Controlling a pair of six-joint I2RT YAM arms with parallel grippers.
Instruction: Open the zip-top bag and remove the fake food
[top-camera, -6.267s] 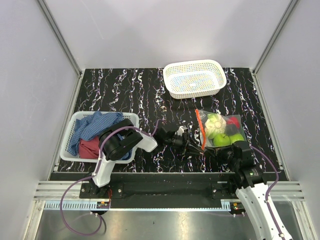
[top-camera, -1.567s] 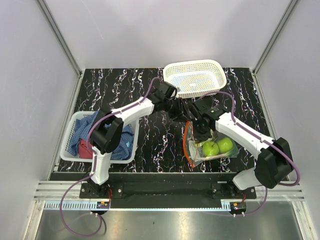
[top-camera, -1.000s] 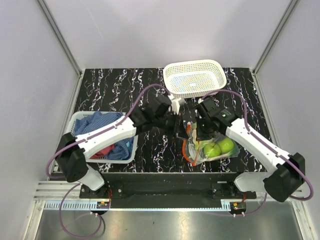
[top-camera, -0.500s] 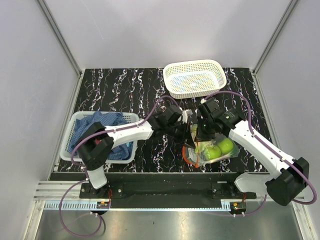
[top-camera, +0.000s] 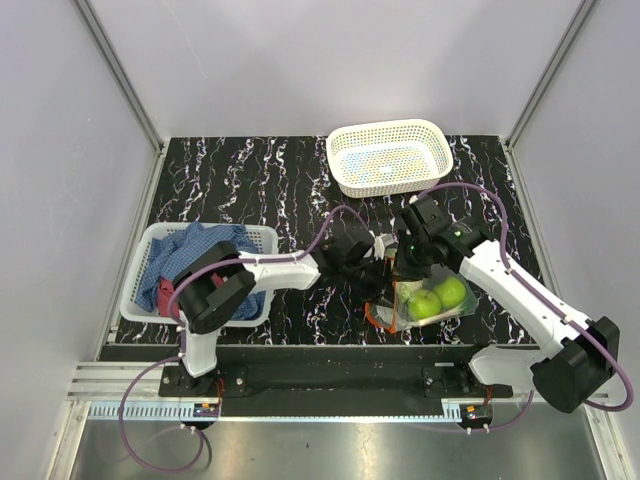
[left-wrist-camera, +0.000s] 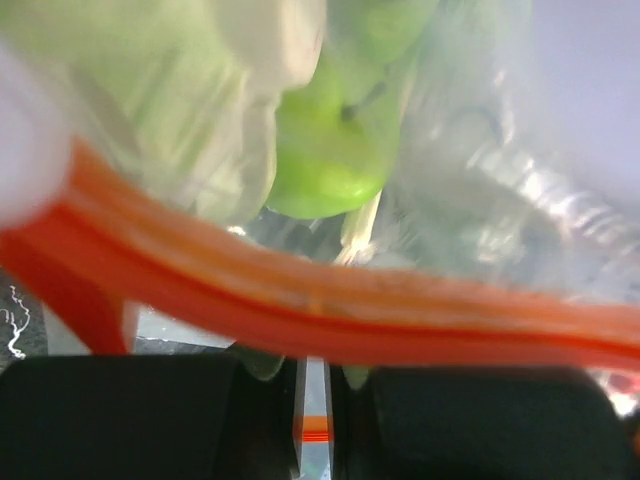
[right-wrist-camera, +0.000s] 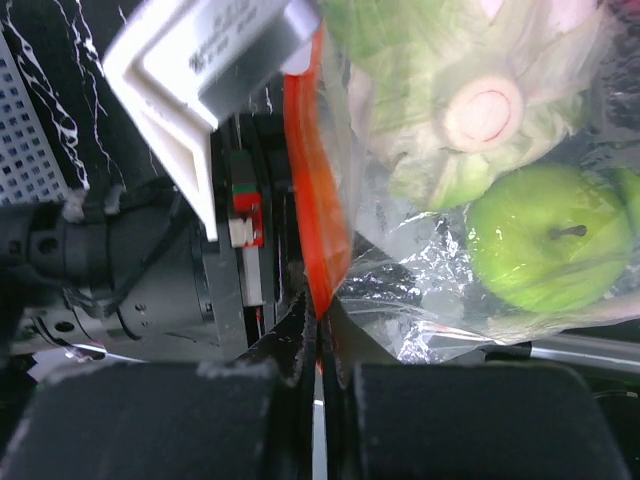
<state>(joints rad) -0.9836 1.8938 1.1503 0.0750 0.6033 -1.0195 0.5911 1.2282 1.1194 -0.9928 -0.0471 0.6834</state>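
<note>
I can see the bag's lower zip edge hanging loose below my left gripper's fingers, so I will open my left gripper and take that lower edge (left-wrist-camera: 316, 430) while my right gripper holds the bag's upper zip edge.
The zip-top bag (top-camera: 428, 300) lies front right on the black table, its orange-red zip strip (top-camera: 385, 312) lifted at the left end. Through the clear plastic I see fake food: two lime-green fruits (top-camera: 436, 297) and a pale cabbage-like piece (right-wrist-camera: 470, 110). My left gripper (top-camera: 383, 270) reaches the mouth from the left. In the left wrist view the left gripper (left-wrist-camera: 313, 400) is shut on a thin flap of bag plastic, under the zip strip (left-wrist-camera: 330, 310) and a green fruit (left-wrist-camera: 325, 150). My right gripper (top-camera: 402, 268) comes from above; the right gripper (right-wrist-camera: 320, 340) is shut on the zip strip (right-wrist-camera: 318, 200).
A white perforated basket (top-camera: 388, 155) stands at the back of the table. Another white basket (top-camera: 150, 262) at the left holds blue and red cloths. The left arm's forearm stretches across the front middle of the table. Grey walls enclose the table on three sides.
The left arm has swung right and nearer, bringing its gripper up against the bag's mouth beside the right gripper. The bag has shifted slightly; the right gripper keeps its hold on the strip.
</note>
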